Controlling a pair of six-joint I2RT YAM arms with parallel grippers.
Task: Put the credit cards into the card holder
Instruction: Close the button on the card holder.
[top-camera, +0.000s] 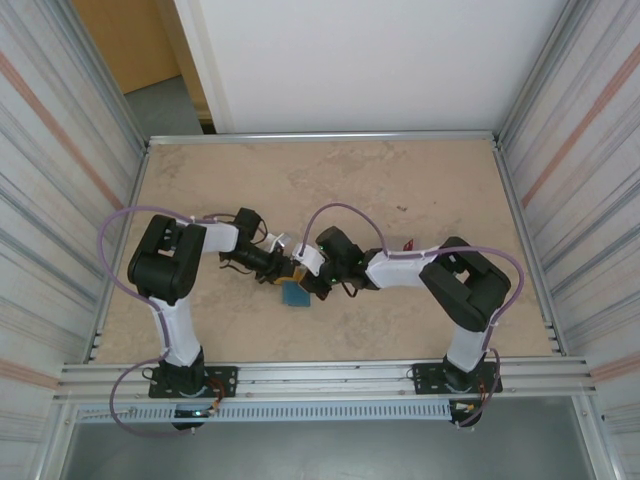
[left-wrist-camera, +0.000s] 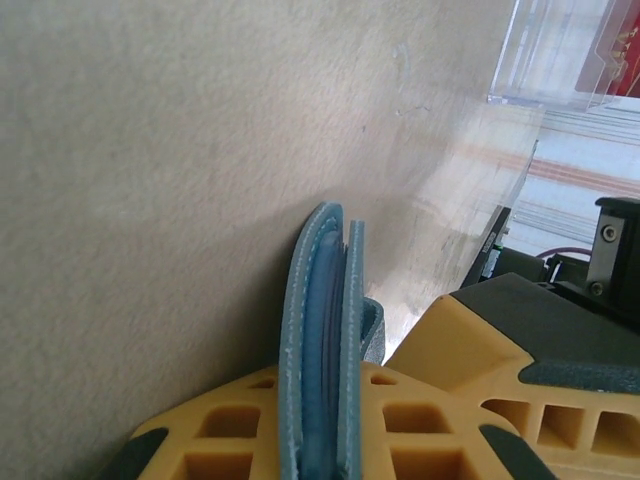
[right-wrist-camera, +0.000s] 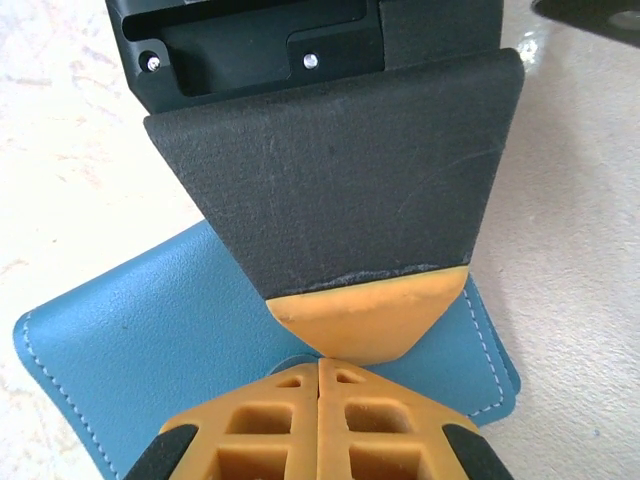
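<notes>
I will release the card holder with my left gripper on the beige table (top-camera: 311, 260) beneath my right gripper, short of the clear case.
The card holder (left-wrist-camera: 322, 280) is a teal-blue stitched wallet, seen edge-on between the yellow fingers of my left gripper (left-wrist-camera: 325, 378), which is shut on it. From above, the card holder (top-camera: 295, 294) hangs low over the table's middle, where my left gripper (top-camera: 283, 270) and right gripper (top-camera: 313, 280) meet. My right gripper (right-wrist-camera: 320, 362) is shut, its tips pressed together against the card holder's (right-wrist-camera: 140, 340) flat face, touching the left gripper's black-padded finger (right-wrist-camera: 350, 200). Red credit cards (left-wrist-camera: 622, 55) show through a clear case at the far right.
A clear plastic case (left-wrist-camera: 545, 60) stands on the table beyond the grippers, right of centre (top-camera: 405, 243). The beige table (top-camera: 300, 180) is fenced by metal rails and ribbed side walls. Both arms' cables loop above their elbows.
</notes>
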